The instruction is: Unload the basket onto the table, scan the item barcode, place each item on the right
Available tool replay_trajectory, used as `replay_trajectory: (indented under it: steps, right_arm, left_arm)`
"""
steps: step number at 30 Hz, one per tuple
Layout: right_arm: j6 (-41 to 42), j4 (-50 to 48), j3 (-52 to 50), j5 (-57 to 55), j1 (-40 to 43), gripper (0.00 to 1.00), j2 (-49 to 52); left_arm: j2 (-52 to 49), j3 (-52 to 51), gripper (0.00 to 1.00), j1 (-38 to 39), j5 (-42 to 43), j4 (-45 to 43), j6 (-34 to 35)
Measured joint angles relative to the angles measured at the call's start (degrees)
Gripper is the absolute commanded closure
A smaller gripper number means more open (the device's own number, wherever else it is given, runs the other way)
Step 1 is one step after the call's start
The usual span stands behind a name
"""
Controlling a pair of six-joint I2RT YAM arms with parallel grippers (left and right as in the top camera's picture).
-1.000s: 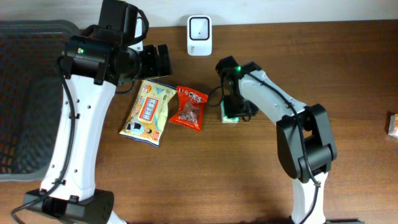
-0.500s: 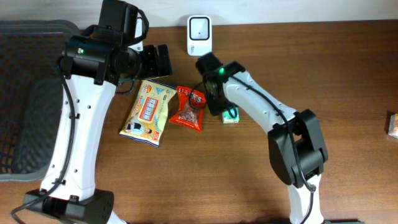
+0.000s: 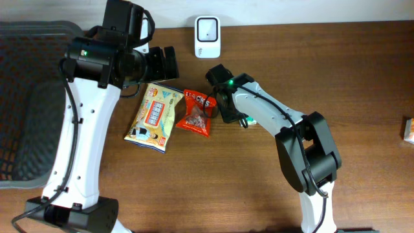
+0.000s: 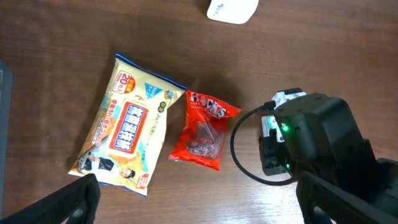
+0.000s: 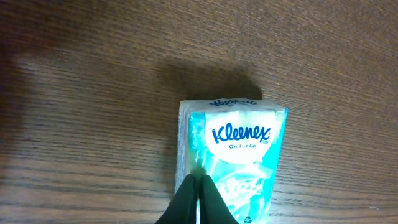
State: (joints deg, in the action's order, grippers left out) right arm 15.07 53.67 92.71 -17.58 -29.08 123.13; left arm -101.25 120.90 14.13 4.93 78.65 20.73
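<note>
Next, my right gripper opens and grips the pack nearer its middle (image 5: 239,179) before lifting, because its shut fingers pinch only film near the edge of the tissue pack.
A teal and white Kleenex tissue pack (image 5: 233,155) lies flat on the wooden table. My right gripper (image 5: 198,180) is shut, its two black tips pressed together on the wrapper near the pack's left edge, where the film puckers. From overhead the right arm's wrist (image 3: 228,103) covers nearly all of the pack (image 3: 248,122). The white barcode scanner (image 3: 207,29) stands at the table's back edge, its window facing up. My left gripper (image 4: 199,208) hovers open above the table with nothing between its fingers (image 4: 81,199).
A yellow wet-wipes pack (image 3: 154,116) and a red snack bag (image 3: 197,111) lie just left of the right gripper. A black mesh basket (image 3: 26,97) fills the left side. A small box (image 3: 409,129) sits at the right edge.
The right arm swung left across the tissue pack and its jaws snapped shut. The left arm has not moved.
</note>
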Motion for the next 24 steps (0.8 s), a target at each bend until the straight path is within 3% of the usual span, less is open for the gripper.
replay_trajectory:
  steps: [2,4,5,8,9,11,15,18,21,24]
  right_arm:
    - [-0.17,0.00,0.00,-0.02,0.02,0.57,0.00]
    - [-0.22,0.28,0.00,-0.02,0.07,0.45,0.00]
    - [0.07,0.48,0.00,0.00,0.11,0.45,0.00]
    - [0.00,-0.87,-1.97,0.00,0.11,0.60,0.00]
    - [-0.37,-2.47,-3.67,-0.35,0.11,0.77,0.00]
    - [-0.11,-3.06,-4.24,-1.07,0.11,0.95,-0.07]
    - [1.25,-0.70,-1.77,-0.76,0.46,0.96,-0.17]
    - [1.18,3.15,5.62,6.38,2.10,0.96,-0.02]
    - [-0.96,2.01,10.05,24.17,8.11,0.96,-0.07]
    - [-3.10,-6.10,5.57,49.96,18.14,0.96,-0.07]
  left_arm:
    - [0.00,0.00,0.01,0.00,0.00,0.00,0.00]
    - [0.00,0.00,0.01,0.00,0.00,0.00,0.00]
    - [0.00,0.00,0.01,0.00,0.00,0.00,0.00]
    - [0.00,0.00,0.01,0.00,0.02,-0.02,0.00]
    - [0.00,0.00,0.01,0.00,0.00,0.00,0.00]
    - [0.00,0.00,0.01,0.00,0.00,-0.02,0.00]
    - [0.00,0.00,0.01,0.00,0.00,0.00,0.00]
    - [0.00,0.00,0.01,0.00,0.02,0.00,0.00]
    - [0.00,0.00,0.01,0.00,0.00,0.00,0.00]
    - [0.00,0.00,0.01,0.00,0.00,-0.07,0.00]
